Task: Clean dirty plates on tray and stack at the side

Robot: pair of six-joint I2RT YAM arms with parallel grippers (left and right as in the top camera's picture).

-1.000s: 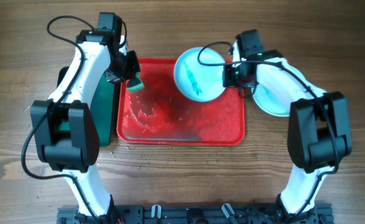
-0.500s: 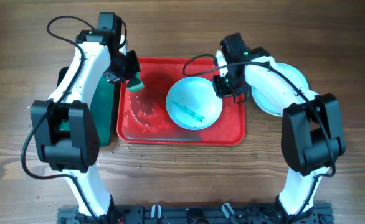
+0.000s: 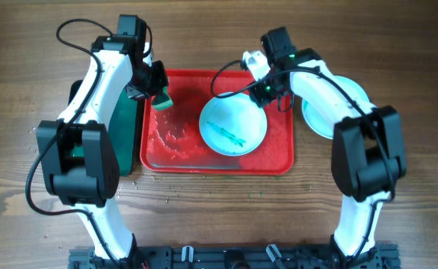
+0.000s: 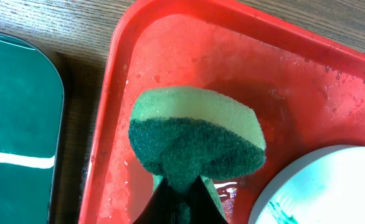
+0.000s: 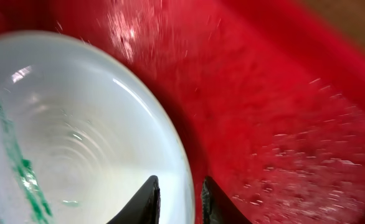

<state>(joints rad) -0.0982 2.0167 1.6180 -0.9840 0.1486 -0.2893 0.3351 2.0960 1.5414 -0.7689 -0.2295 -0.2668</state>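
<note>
My left gripper's sponge is well away from the plate's green smear, so my right gripper should take hold of the plate's rim (image 5: 180, 151) and pull the plate closer before scrubbing.
A pale aqua plate (image 3: 232, 123) with a green smear lies flat in the right half of the wet red tray (image 3: 176, 142). My right gripper (image 3: 264, 91) stands at its far right rim, open; in the right wrist view the gripper (image 5: 177, 186) has one finger over the plate (image 5: 76, 137) and one outside, over the tray (image 5: 282, 93). My left gripper (image 3: 159, 90) hangs over the tray's far left corner, shut on a yellow and green sponge (image 4: 195, 137). Another plate (image 3: 318, 119) lies on the table right of the tray, partly under my right arm.
A dark green tray (image 3: 125, 127) lies against the red tray's left side, under my left arm; it also shows in the left wrist view (image 4: 14, 124). Water drops speckle the wooden table in front of the trays.
The plate was held tilted above the tray's far right a second ago; it now lies flat in the tray. My right gripper has opened off it and shifted left. The left arm has not moved.
</note>
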